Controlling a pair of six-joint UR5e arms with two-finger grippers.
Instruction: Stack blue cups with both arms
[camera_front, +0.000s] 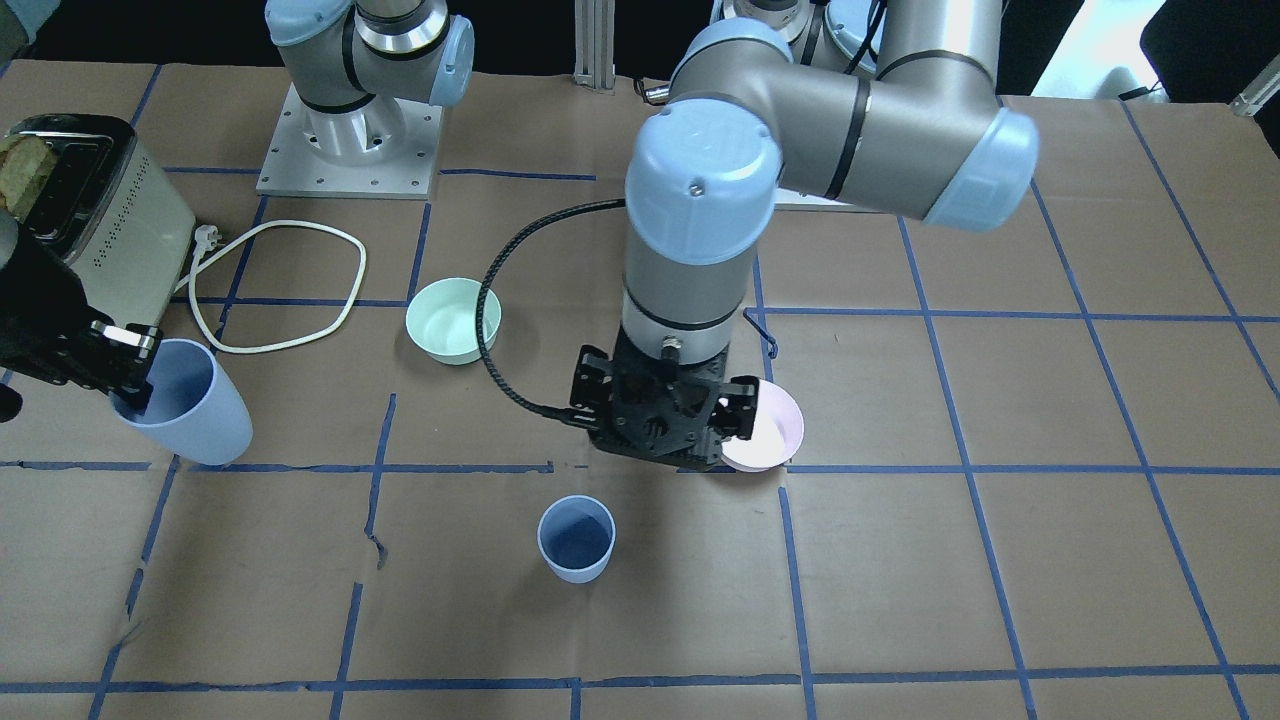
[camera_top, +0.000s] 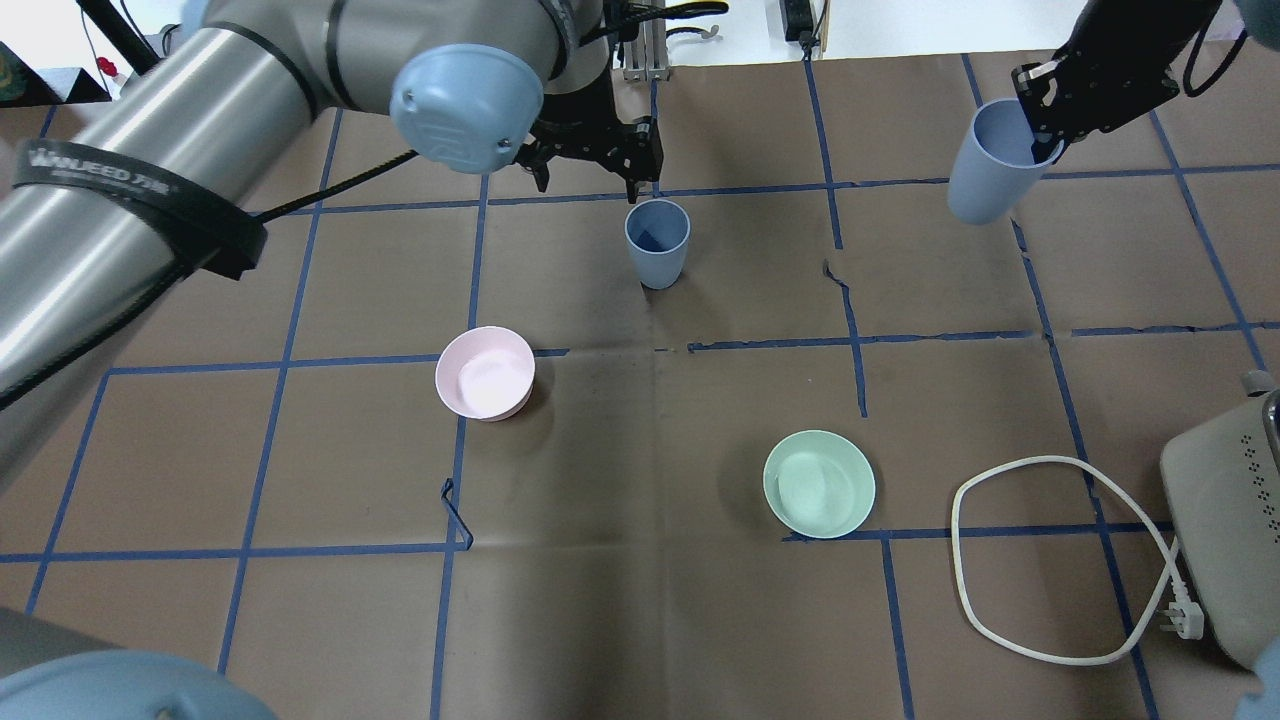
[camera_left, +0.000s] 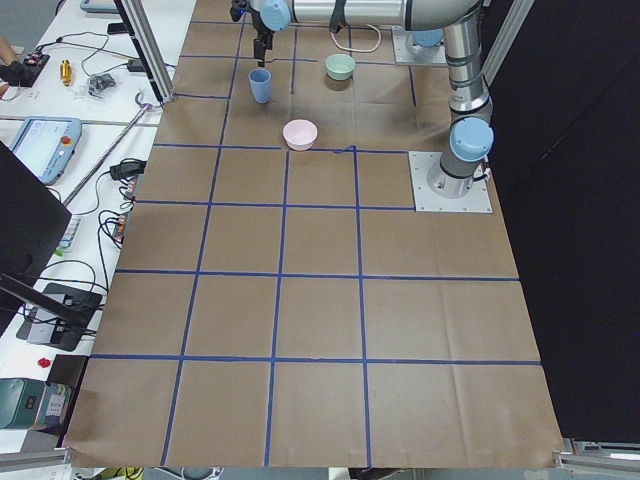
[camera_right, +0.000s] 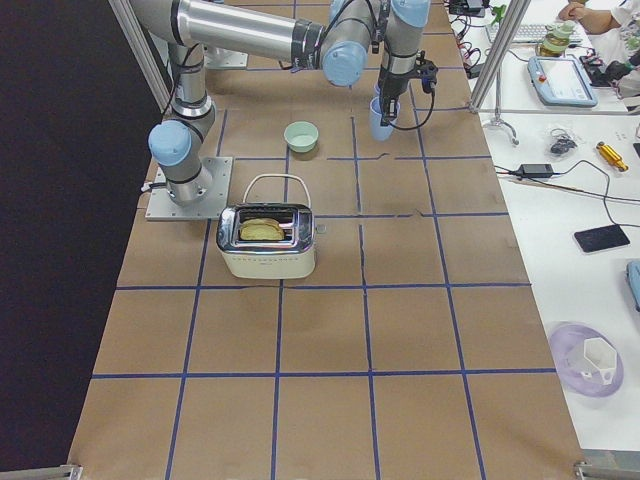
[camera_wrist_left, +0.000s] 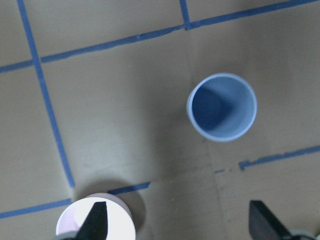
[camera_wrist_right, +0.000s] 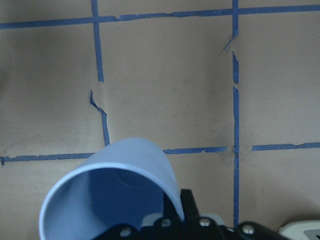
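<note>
The right gripper will release its blue cup inside the other blue cup (camera_front: 577, 533) standing on the brown paper.
One blue cup (camera_front: 576, 538) stands upright and empty on the brown paper, also in the overhead view (camera_top: 657, 240) and the left wrist view (camera_wrist_left: 222, 107). My left gripper (camera_front: 662, 425) hangs open and empty above the table, between that cup and the pink bowl; its two fingertips (camera_wrist_left: 97, 215) show far apart, with the cup off beyond them. My right gripper (camera_top: 1040, 125) is shut on the rim of a second blue cup (camera_top: 985, 165) of the same size, one finger inside it. It holds the cup tilted above the table's far right side (camera_front: 185, 405), open mouth toward the wrist camera (camera_wrist_right: 110, 195).
A pink bowl (camera_top: 485, 372) sits near my left gripper, partly under it in the front view (camera_front: 775, 430). A green bowl (camera_top: 819, 483) lies mid-table. A toaster (camera_front: 90, 215) with its looped white cord (camera_top: 1050, 560) stands on my right side.
</note>
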